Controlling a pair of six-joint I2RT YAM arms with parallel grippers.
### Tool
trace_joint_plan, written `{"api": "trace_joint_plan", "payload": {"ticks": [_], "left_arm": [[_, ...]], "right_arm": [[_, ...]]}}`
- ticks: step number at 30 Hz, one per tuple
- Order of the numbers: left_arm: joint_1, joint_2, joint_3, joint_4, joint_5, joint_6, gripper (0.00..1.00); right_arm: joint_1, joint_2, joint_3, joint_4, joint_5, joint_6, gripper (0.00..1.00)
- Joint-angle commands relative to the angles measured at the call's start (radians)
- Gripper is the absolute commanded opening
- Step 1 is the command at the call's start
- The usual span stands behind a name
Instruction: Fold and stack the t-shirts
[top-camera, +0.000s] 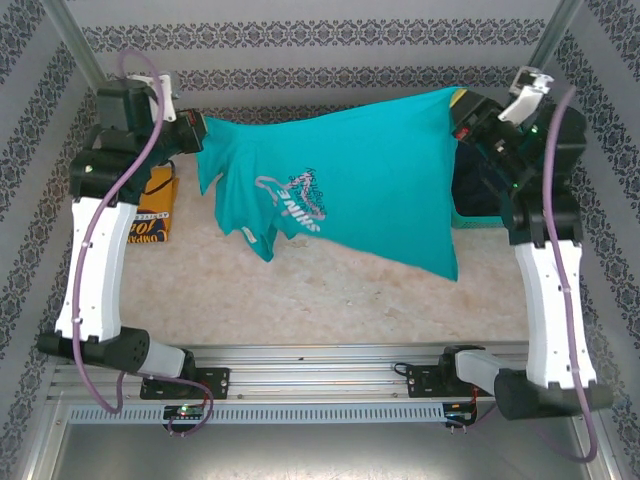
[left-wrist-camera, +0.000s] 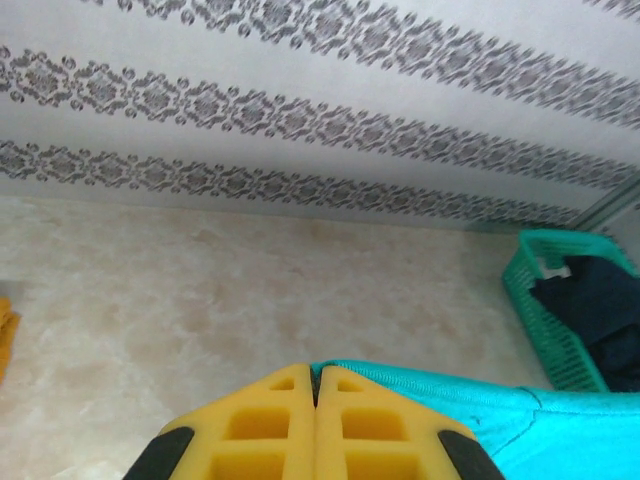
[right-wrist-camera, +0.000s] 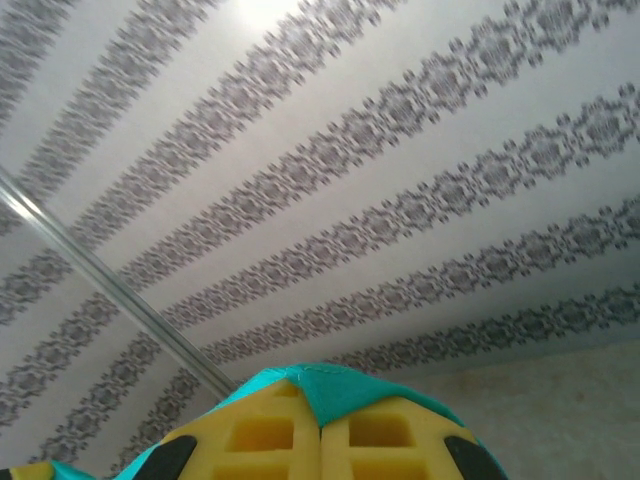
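The teal-green t-shirt, now hanging stretched between my grippers, will lie flat on the tabletop (top-camera: 304, 229) between the mustard-yellow t-shirt and the basket after my right gripper releases it.
A teal-green t-shirt (top-camera: 350, 185) with white lettering hangs stretched in the air between my two grippers, its lower edge drooping toward the table. My left gripper (top-camera: 198, 132) is shut on its left edge, and in the left wrist view the cloth (left-wrist-camera: 560, 425) runs off to the right from the closed yellow fingers (left-wrist-camera: 260, 430). My right gripper (top-camera: 462, 110) is shut on the shirt's upper right corner, where teal cloth (right-wrist-camera: 360, 395) wraps over the fingertips (right-wrist-camera: 262, 432). A mustard-yellow t-shirt (top-camera: 157, 205) with a dark lettered band lies on the table at the left, partly under my left arm.
A teal mesh basket (left-wrist-camera: 548, 310) holding dark cloth stands at the right back of the table, behind my right arm (top-camera: 545, 270). Patterned walls enclose the table on the back and both sides. The beige tabletop (top-camera: 330, 295) lies bare in front of the hanging shirt.
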Motion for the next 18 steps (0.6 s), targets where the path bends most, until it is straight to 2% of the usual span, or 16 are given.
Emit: {"api": "trace_joint_plan", "payload": {"ticks": [1, 5, 8, 12, 16, 18], "left_arm": [[0.01, 0.061, -0.026, 0.118, -0.086, 0.067, 0.0], [0.019, 0.141, -0.021, 0.246, -0.073, 0.07, 0.0], [0.024, 0.244, 0.093, 0.251, -0.067, 0.073, 0.0], [0.027, 0.397, 0.387, 0.169, -0.059, 0.058, 0.0], [0.028, 0.527, 0.743, 0.079, -0.115, 0.093, 0.0], [0.031, 0.541, 0.836, 0.089, -0.126, 0.105, 0.0]], "right_arm": [[-0.009, 0.068, -0.031, 0.096, 0.006, -0.036, 0.0], [0.012, 0.158, -0.011, 0.136, 0.062, -0.111, 0.0], [0.02, 0.246, 0.057, 0.144, 0.084, -0.146, 0.0], [0.03, 0.376, 0.226, 0.156, 0.076, -0.141, 0.0], [0.051, 0.512, 0.537, 0.068, 0.084, -0.188, 0.0], [0.063, 0.575, 0.708, -0.008, 0.101, -0.229, 0.0]]}}
